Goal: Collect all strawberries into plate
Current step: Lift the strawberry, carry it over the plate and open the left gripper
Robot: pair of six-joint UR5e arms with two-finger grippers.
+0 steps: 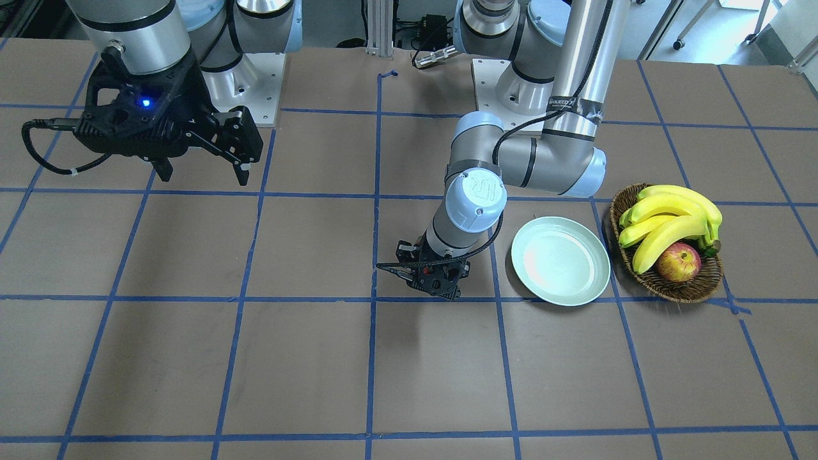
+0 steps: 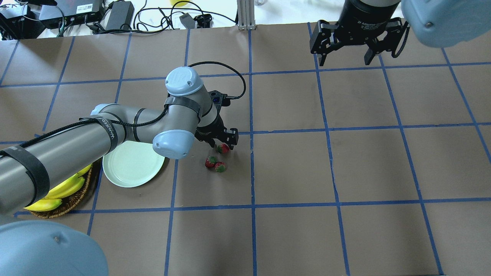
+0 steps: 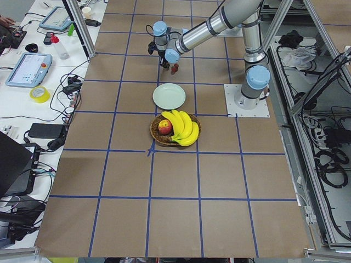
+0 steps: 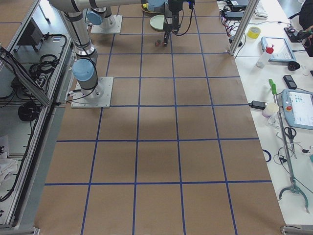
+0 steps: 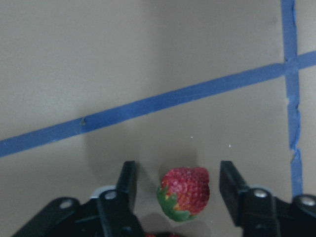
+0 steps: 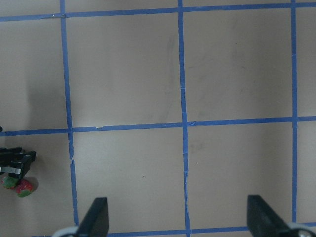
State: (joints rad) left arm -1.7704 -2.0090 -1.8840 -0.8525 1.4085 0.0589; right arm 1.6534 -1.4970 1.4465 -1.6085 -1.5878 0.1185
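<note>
Next, I let go of the strawberry with my left gripper on the pale green plate's side [image 1: 590,259] closest to the wicker basket.
Three small red strawberries lie on the table right of the pale green plate [image 2: 132,163]. My left gripper [image 2: 219,143] is lowered over the farthest strawberry [image 2: 223,148]. In the left wrist view that strawberry [image 5: 185,192] sits between the two open fingers [image 5: 127,182], with a gap on each side. The other two strawberries [image 2: 210,161] [image 2: 220,166] lie close together just behind the gripper. The plate [image 1: 560,260] holds nothing. My right gripper [image 2: 347,59] is open and empty, held high over the far right of the table, and it also shows in the front view [image 1: 203,172].
A brown wicker basket [image 1: 693,291] with bananas [image 1: 671,220] and a red-yellow apple [image 1: 679,262] stands right beside the plate. Blue tape lines grid the brown table. Cables and boxes lie beyond the far table edge [image 2: 115,15].
</note>
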